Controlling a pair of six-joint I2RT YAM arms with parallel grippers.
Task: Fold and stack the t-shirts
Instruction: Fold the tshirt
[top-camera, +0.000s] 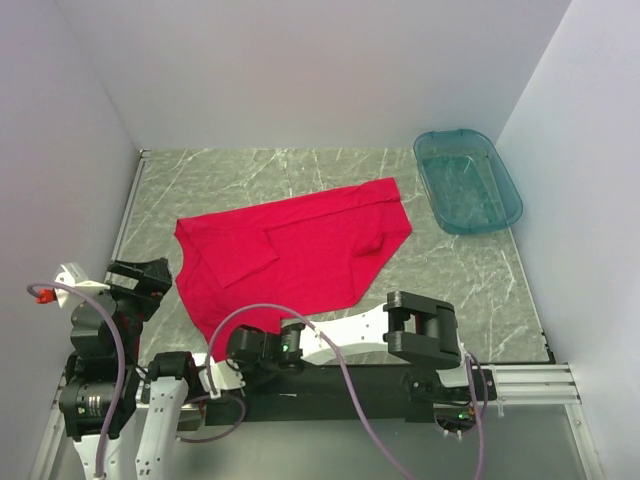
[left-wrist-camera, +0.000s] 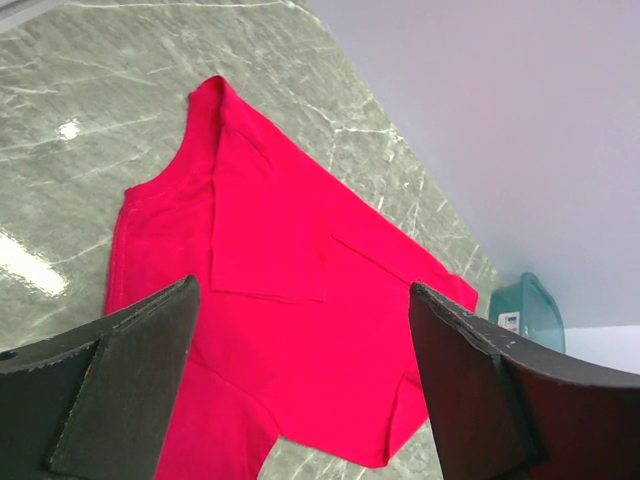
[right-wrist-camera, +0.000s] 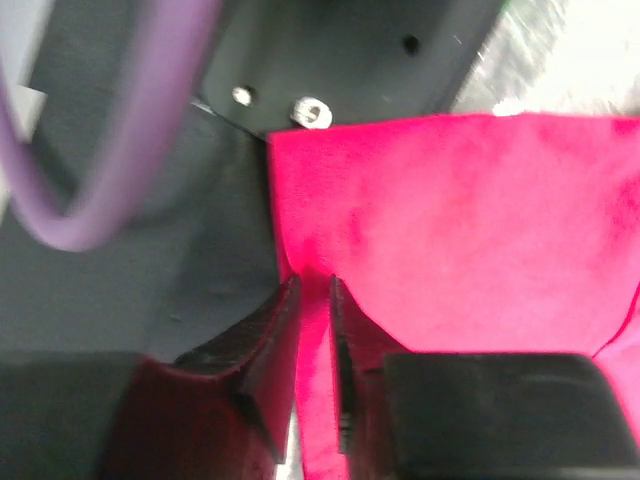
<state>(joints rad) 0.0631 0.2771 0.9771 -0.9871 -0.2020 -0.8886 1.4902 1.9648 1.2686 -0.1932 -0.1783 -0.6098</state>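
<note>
The red t-shirt's corner covers the black bar; the right gripper should regrip the red t-shirt's edge (right-wrist-camera: 292, 240), then carry that corner inward to the left gripper.
One red t-shirt (top-camera: 295, 255) lies spread on the marble table, with a sleeve folded in over its middle. My right arm reaches leftward along the near edge. Its gripper (top-camera: 218, 362) sits at the shirt's near left corner. In the right wrist view the gripper (right-wrist-camera: 315, 285) stands nearly closed, pinching a ridge of the red t-shirt (right-wrist-camera: 470, 220) close to its edge. My left gripper (top-camera: 140, 285) hovers left of the shirt, apart from it. The left wrist view shows that gripper (left-wrist-camera: 302, 290) wide open and empty above the t-shirt (left-wrist-camera: 270, 270).
A teal translucent basin (top-camera: 467, 180) stands at the far right of the table, also seen as the basin (left-wrist-camera: 527, 310) past the shirt. White walls close in the table on three sides. The black base rail (right-wrist-camera: 150, 250) lies just beside the right gripper.
</note>
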